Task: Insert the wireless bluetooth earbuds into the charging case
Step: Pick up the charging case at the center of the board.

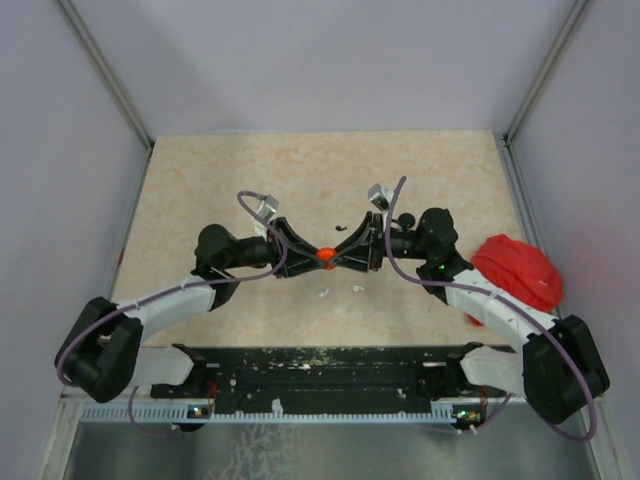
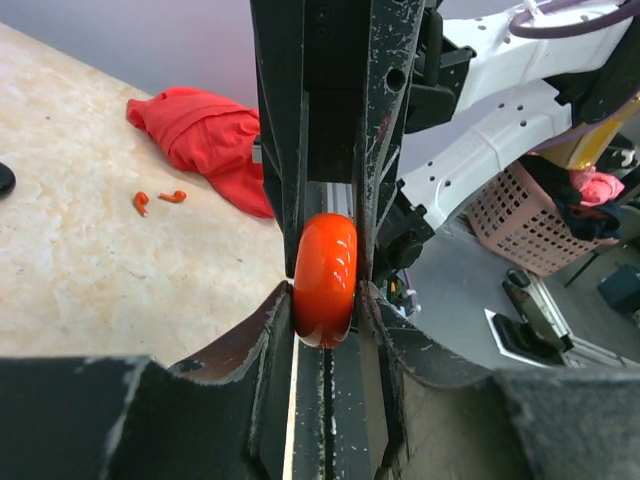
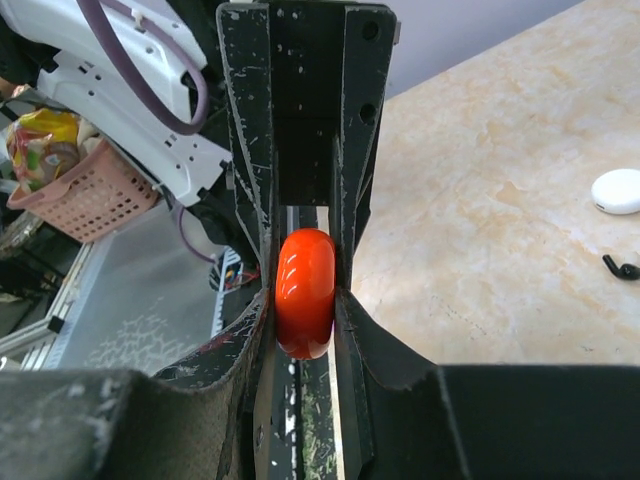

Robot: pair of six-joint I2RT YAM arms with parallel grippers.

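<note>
My left gripper's fingers sit too close to the charging case's lid, so next my left gripper takes the case nearer its bottom (image 2: 322, 333) before the lid opens.
A glossy red-orange round charging case (image 1: 326, 256) hangs above the table's middle, pinched from both sides. My left gripper (image 1: 318, 254) reaches in from the left and is shut on it; my right gripper (image 1: 336, 256) meets it from the right, also shut on it. The left wrist view shows the case (image 2: 325, 280) edge-on between my left gripper (image 2: 327, 292) below and the other arm's fingers (image 2: 282, 150) above. In the right wrist view the case (image 3: 305, 292) sits in my right gripper (image 3: 305, 300). Two red-orange earbuds (image 2: 141, 203) (image 2: 173, 196) lie on the table by the cloth.
A crumpled red cloth (image 1: 517, 270) lies at the right. Two white earbuds (image 1: 323, 294) (image 1: 358, 289) rest just below the grippers, a black earbud (image 1: 340, 228) just behind them. A white round case (image 3: 617, 191) and a black earbud (image 3: 620, 268) show beside the right gripper.
</note>
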